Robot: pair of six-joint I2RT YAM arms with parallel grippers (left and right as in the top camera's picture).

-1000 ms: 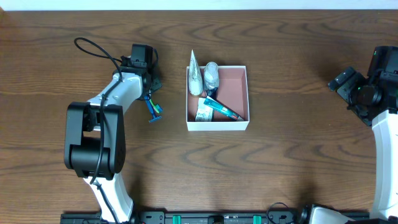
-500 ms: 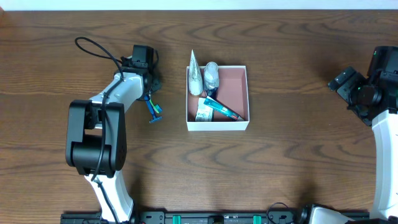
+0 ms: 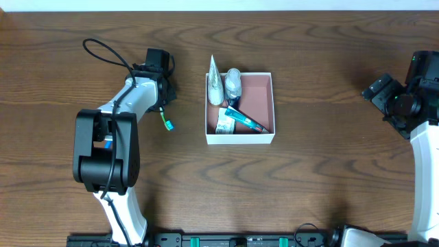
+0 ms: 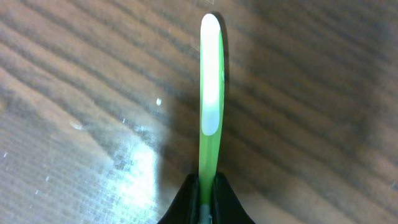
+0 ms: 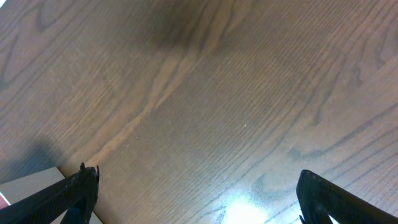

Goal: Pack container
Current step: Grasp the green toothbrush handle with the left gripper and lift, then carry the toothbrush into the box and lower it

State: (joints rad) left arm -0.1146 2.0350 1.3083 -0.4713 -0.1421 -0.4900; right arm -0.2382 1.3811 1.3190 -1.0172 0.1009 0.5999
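Note:
The robot's left gripper will let go of the green-handled toothbrush inside the container, along the container's side point(image 3: 265, 107) farthest from the silver cone-shaped pouch.
The container point(image 3: 240, 139), a square white-walled box with a pinkish-brown inside, stands mid-table. It holds a silver cone-shaped pouch point(image 3: 215, 84), a silver packet point(image 3: 234, 84), a teal tube point(image 3: 245, 121) and a small sachet point(image 3: 223, 125). My left gripper point(image 3: 163, 101) is left of the box, shut on a green-handled toothbrush point(image 3: 165, 121). In the left wrist view the jaws point(image 4: 205, 200) pinch the green handle point(image 4: 210, 93), which points away over the wood. My right gripper point(image 3: 378, 92) is far right, open and empty, its fingers wide apart in the right wrist view point(image 5: 196, 199).
The table is dark wood grain. A black cable point(image 3: 110, 55) loops off the left arm. A white edge point(image 5: 28, 182) shows at the lower left of the right wrist view.
The blue razor beside the toothbrush has moved left, under the left arm, but it still lies on the table. The right arm has not moved.

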